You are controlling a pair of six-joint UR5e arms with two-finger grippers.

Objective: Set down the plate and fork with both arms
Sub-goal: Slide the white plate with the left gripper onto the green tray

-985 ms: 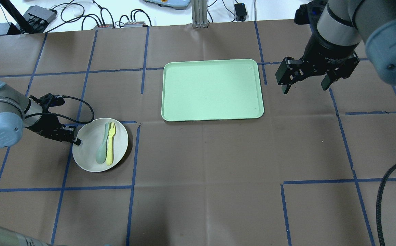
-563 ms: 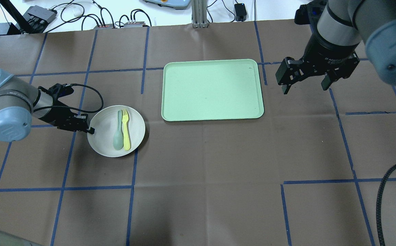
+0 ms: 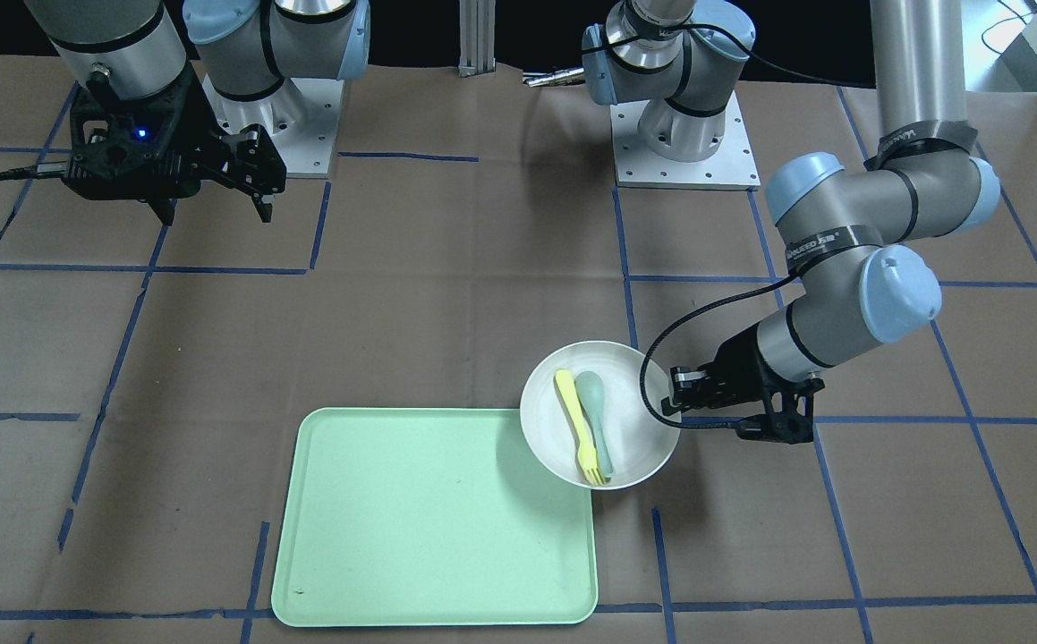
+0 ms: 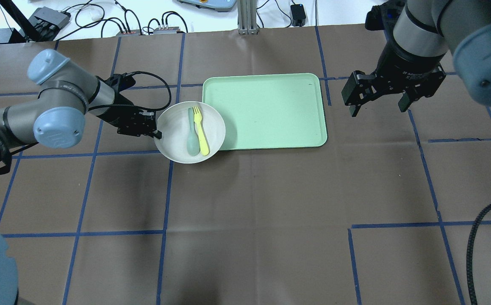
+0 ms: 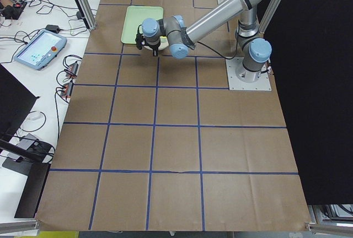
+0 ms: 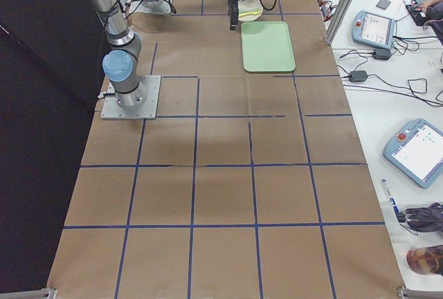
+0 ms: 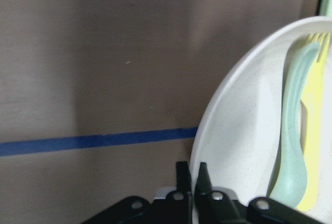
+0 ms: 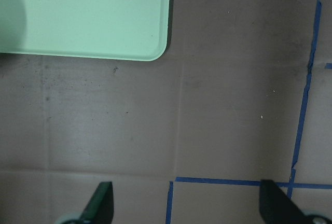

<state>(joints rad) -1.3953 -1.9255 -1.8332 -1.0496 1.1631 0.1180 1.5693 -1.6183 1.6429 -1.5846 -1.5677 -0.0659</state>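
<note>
The off-white plate will leave my left gripper in the middle of the mint-green tray (image 3: pixel 437 514).
The off-white plate (image 4: pixel 175 140) is held by its left rim in my left gripper (image 4: pixel 157 134), which is shut on it. The plate's right edge overlaps the left edge of the mint-green tray (image 4: pixel 270 114). The yellow fork (image 4: pixel 200 129) lies in the plate beside a pale blue-green spoon (image 4: pixel 192 135). In the front view the plate (image 3: pixel 554 438) with the fork (image 3: pixel 577 427) hangs over the tray's corner (image 3: pixel 411 519), with the left gripper (image 3: pixel 675 402) on its rim. The left wrist view shows the plate rim (image 7: pixel 207 130) pinched between the fingers. My right gripper (image 4: pixel 378 103) is open and empty, to the right of the tray.
Brown paper with blue tape lines covers the table (image 4: pixel 249 203). Cables and boxes (image 4: pixel 143 23) lie along the far edge. A black cable (image 4: pixel 474 245) hangs at the right. The arm bases (image 3: pixel 679 134) stand at the robot's side.
My left arm has carried the plate, with fork and spoon in it, right and away from me, until its edge overlaps the tray. The right arm has not moved.
</note>
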